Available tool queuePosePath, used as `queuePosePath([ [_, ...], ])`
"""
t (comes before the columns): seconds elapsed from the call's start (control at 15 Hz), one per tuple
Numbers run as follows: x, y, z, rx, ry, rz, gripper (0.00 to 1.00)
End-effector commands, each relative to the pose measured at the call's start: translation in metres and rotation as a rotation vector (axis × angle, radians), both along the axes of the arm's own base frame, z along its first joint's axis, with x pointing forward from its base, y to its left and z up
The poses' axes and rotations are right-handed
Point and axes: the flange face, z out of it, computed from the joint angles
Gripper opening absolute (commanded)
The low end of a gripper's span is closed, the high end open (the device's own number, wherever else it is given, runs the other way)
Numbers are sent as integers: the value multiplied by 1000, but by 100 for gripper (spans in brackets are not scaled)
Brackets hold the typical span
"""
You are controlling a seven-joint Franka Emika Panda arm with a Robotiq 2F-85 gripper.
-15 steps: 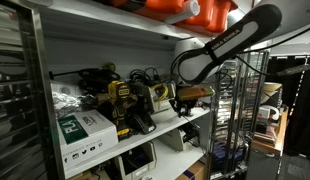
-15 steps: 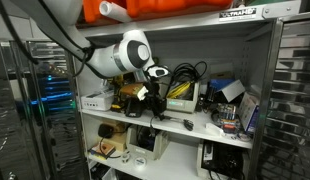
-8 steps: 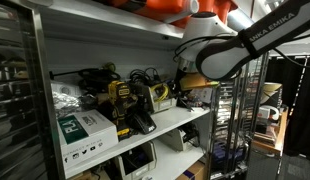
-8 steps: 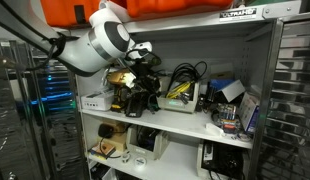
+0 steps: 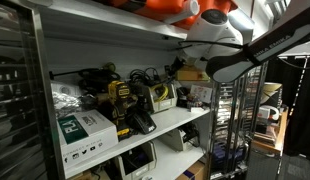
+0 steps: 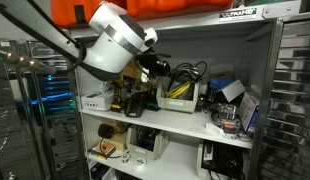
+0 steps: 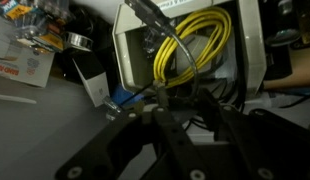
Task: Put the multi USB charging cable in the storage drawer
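Note:
The robot's gripper should release the multi USB charging cable on the yellow coiled cable inside the white storage drawer (image 5: 161, 93) (image 7: 190, 58).
In the wrist view my gripper (image 7: 180, 100) is dark and low in the frame, its fingers close together on a thin black cable, the multi USB charging cable (image 7: 160, 25), which runs up from the fingertips across the drawer. The storage drawer (image 7: 250, 60) is a white open bin holding a yellow coiled cable (image 7: 200, 45). It lies just beyond the fingertips. In both exterior views the bin with yellow inside stands on the middle shelf (image 5: 163, 97) (image 6: 181, 95). The gripper (image 6: 155, 66) hangs above and beside it, partly hidden by the arm.
The shelf (image 5: 145, 135) is crowded: yellow and black power tools (image 5: 125, 105), a white and green box (image 5: 83, 130), tangled black cables (image 6: 190, 72), and small boxes (image 6: 230, 92). A shelf board above (image 6: 215, 22) limits headroom. Wire racks (image 5: 235, 120) stand beside.
The arm has swung up and away from the shelf front. The gripper has risen beside the white bin, with the black cable trailing from it.

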Motion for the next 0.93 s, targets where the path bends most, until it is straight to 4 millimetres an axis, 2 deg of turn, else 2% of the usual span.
queuePosePath([
  [0.0,46,-5,5,33,-124,-10,10],
  [0.27,83,3,-24,53,-155,-10,12],
  [0.53,103,15,-57,25,-119,26,10],
  [0.73,111,29,-63,-12,-123,56,10],
  [0.87,116,37,-57,-39,-150,68,10],
])
